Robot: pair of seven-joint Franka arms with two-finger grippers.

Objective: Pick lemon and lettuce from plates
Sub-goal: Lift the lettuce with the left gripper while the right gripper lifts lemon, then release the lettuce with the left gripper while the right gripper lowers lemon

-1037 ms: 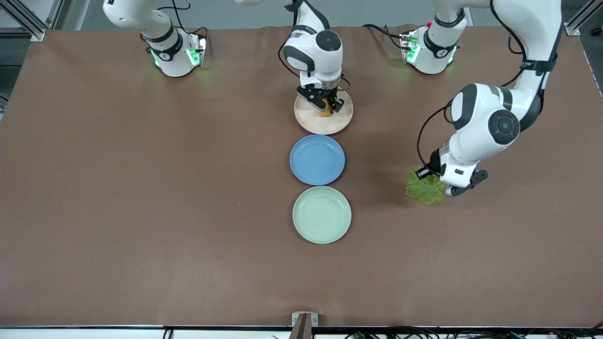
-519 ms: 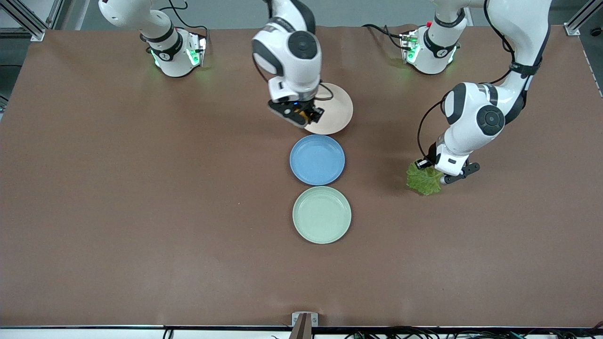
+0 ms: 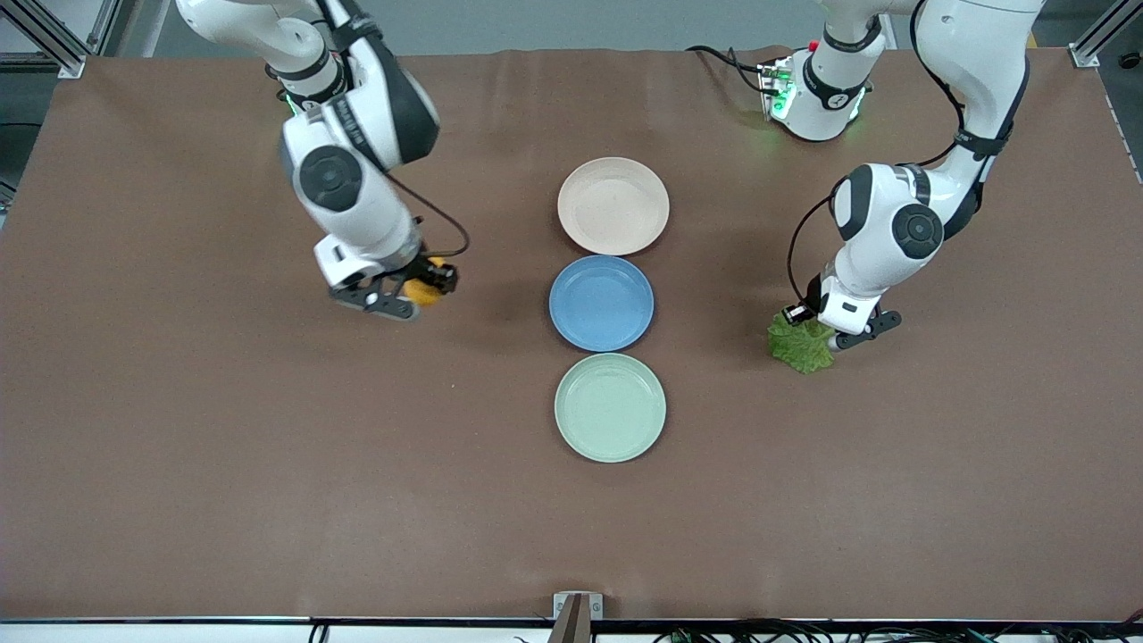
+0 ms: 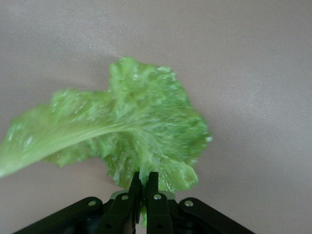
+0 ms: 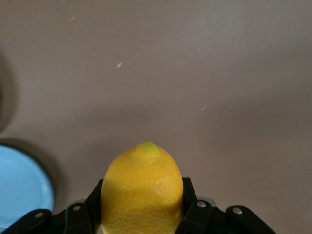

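Observation:
My right gripper has the lemon, now over bare table. Next, I put it down with that gripper on the bare table (image 3: 321, 368) opposite the lettuce, well away from the blue plate.
My right gripper (image 3: 420, 290) is shut on the yellow lemon (image 3: 425, 288), over bare table toward the right arm's end, away from the plates. In the right wrist view the lemon (image 5: 142, 191) fills the space between the gripper (image 5: 142, 207) fingers. My left gripper (image 3: 817, 332) is shut on the crinkled green lettuce (image 3: 800, 346), low over the table toward the left arm's end. The left wrist view shows the leaf (image 4: 126, 134) pinched at its edge by the gripper (image 4: 144, 187). The beige plate (image 3: 613, 205) and the mint plate (image 3: 610, 407) have nothing on them.
A blue plate (image 3: 601, 303) lies between the beige and mint plates; its rim shows in the right wrist view (image 5: 24, 187). Both arm bases stand along the table's edge farthest from the front camera. A small bracket (image 3: 577, 607) sits at the table's nearest edge.
My right gripper lifted the lemon off the beige plate and carried it toward the right arm's end. My left gripper with the lettuce sank lower toward the table.

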